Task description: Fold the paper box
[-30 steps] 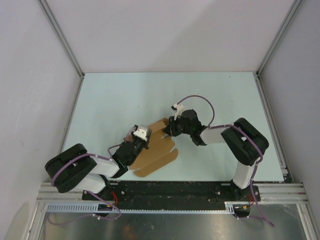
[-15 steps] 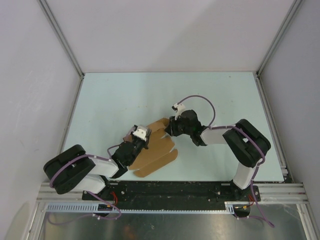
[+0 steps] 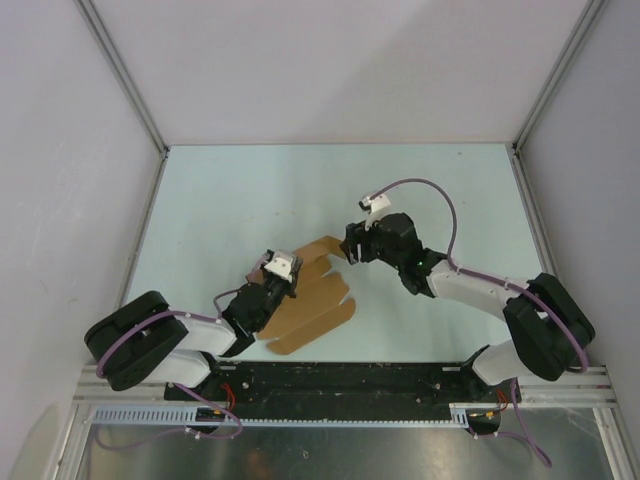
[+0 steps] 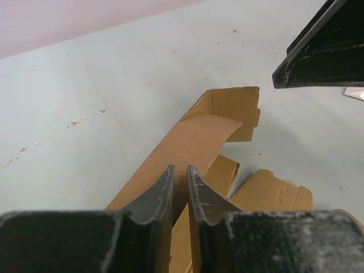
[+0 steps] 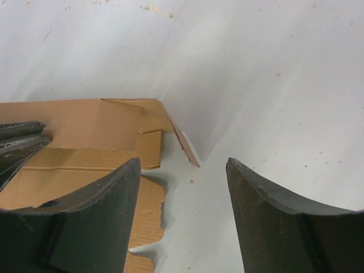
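Note:
The end flap lies at a slant across the opening of my open right gripper, so my right gripper should turn to line up with it and pinch the flap's loose corner (image 5: 195, 161).
The paper box (image 3: 312, 300) is a tan die-cut cardboard sheet lying mostly flat in the middle of the table, with its far panel lifted. My left gripper (image 3: 284, 270) is shut on that raised panel. In the left wrist view the strip of the paper box (image 4: 196, 139) runs up between the nearly closed fingertips of the left gripper (image 4: 180, 175). My right gripper (image 3: 351, 250) stands open just off the sheet's far right corner. In its wrist view the right gripper (image 5: 182, 163) holds nothing, and the paper box (image 5: 79, 128) lies to the left with an upturned end flap (image 5: 183, 143).
The pale blue table (image 3: 240, 190) is closed in by white walls with metal corner posts (image 3: 125, 75). The black base rail (image 3: 340, 382) runs along the near edge. One right finger (image 4: 324, 54) shows at the top right of the left wrist view.
My right gripper has opened wide and drawn back off the sheet's far corner, rising as its arm swings out to the right. The left gripper keeps its hold in the same place.

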